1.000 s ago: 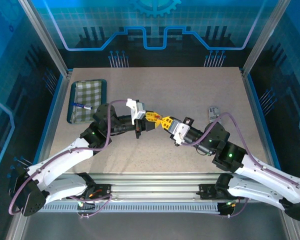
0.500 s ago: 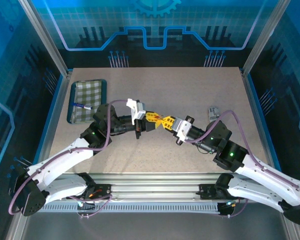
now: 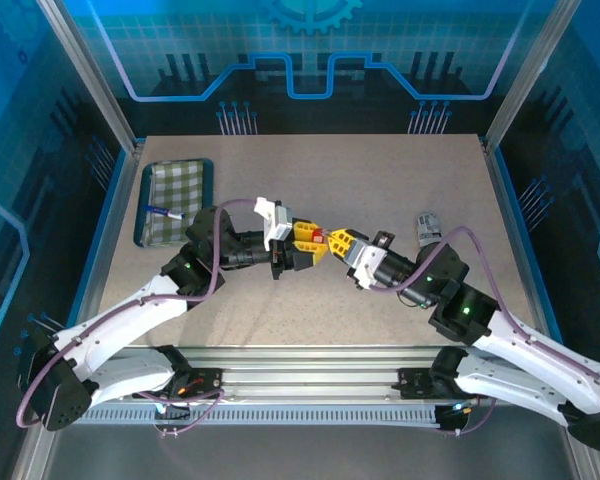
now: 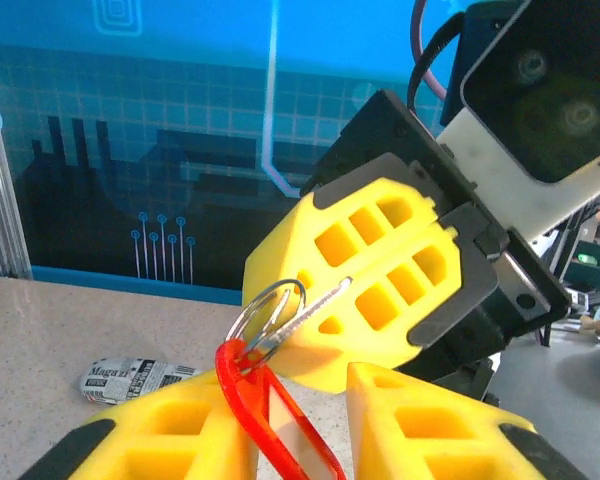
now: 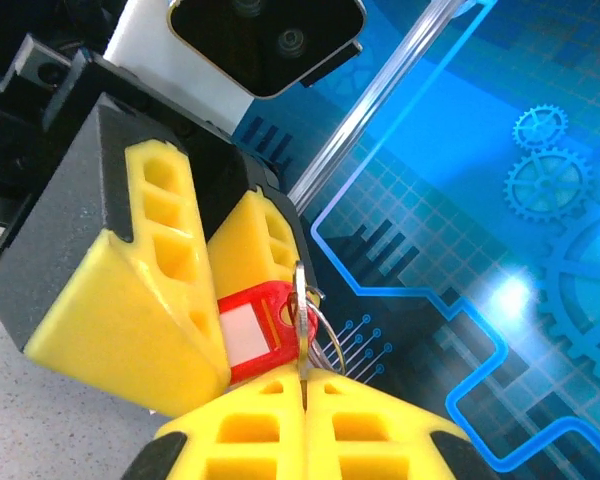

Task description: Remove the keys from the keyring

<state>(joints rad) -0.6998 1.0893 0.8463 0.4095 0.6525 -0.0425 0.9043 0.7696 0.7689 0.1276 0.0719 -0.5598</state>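
Note:
The red tag sits slanted between my left gripper's fingers, so my left gripper should open, back off and take the tag squarely by its flat sides (image 5: 244, 335).
My left gripper (image 3: 307, 243) and right gripper (image 3: 339, 241) meet tip to tip above the table's middle. The keyring, a red oblong tag (image 4: 272, 418) with a white insert, sits between the left gripper's (image 4: 295, 388) yellow fingers (image 4: 150, 432), which are opening. A silver split ring (image 4: 265, 312) hangs from the tag's end. The key (image 5: 301, 322), grey metal seen edge-on, hangs on that ring. Its shank is clamped between the shut fingers of the right gripper (image 5: 303, 398). The red tag (image 5: 250, 330) also shows between the left gripper's fingers (image 5: 150, 290).
A tray (image 3: 186, 188) lined with green-checked cloth stands at the left, holding a blue-and-white pen (image 3: 162, 211). A small newsprint-patterned object (image 3: 425, 224) lies on the table at the right, also seen as a flat packet (image 4: 130, 378).
The right gripper has turned and drawn slightly to the right, so the red tag now shows between the two grippers. The left arm has barely moved.

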